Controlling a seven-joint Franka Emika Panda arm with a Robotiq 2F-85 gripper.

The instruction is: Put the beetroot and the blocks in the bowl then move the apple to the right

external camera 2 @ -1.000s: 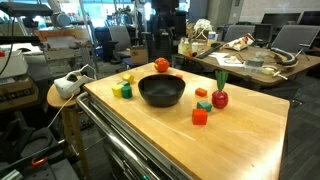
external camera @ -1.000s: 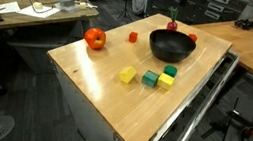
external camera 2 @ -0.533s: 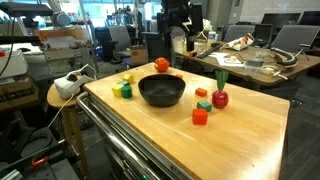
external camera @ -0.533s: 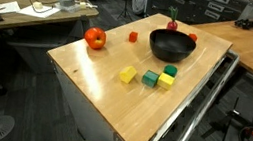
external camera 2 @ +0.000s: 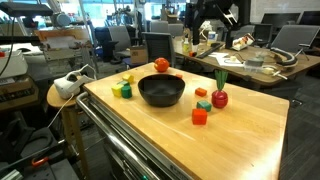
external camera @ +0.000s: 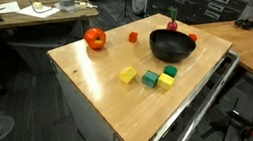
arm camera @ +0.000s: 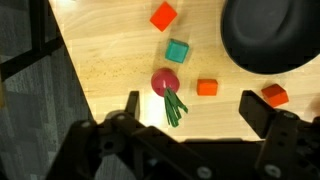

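Next, I move my gripper down around the beetroot's green stalks (external camera: pixel 173 14) (arm camera: pixel 173 105) beside the black bowl and close it there.
My gripper (arm camera: pixel 195 110) hangs open high over the table, nothing between its fingers (arm camera: pixel 131 108); an exterior view shows it (external camera 2: pixel 208 16) at the top edge. Below it in the wrist view lies the dark-red beetroot (arm camera: pixel 165 82) with green stalks, beside the black bowl (arm camera: pixel 275 35). Red (arm camera: pixel 163 16), teal (arm camera: pixel 177 50) and orange (arm camera: pixel 207 87) blocks lie around the beetroot. In both exterior views the bowl (external camera: pixel 172 46) (external camera 2: pixel 161 91) holds nothing. The beetroot (external camera 2: pixel 220 98) lies next to it. The apple (external camera: pixel 94 38) (external camera 2: pixel 161 65) stands apart. Yellow and green blocks (external camera: pixel 151 78) lie on the bowl's other side.
The wooden table (external camera: pixel 94 86) has a metal rail (external camera: pixel 196 111) along one long edge. A round stool (external camera 2: pixel 62 95) stands by a corner. Cluttered desks (external camera 2: pixel 250 60) and office chairs surround the table.
In an exterior view the gripper has travelled to the right along the top of the picture, staying open. Nothing on the table has moved.
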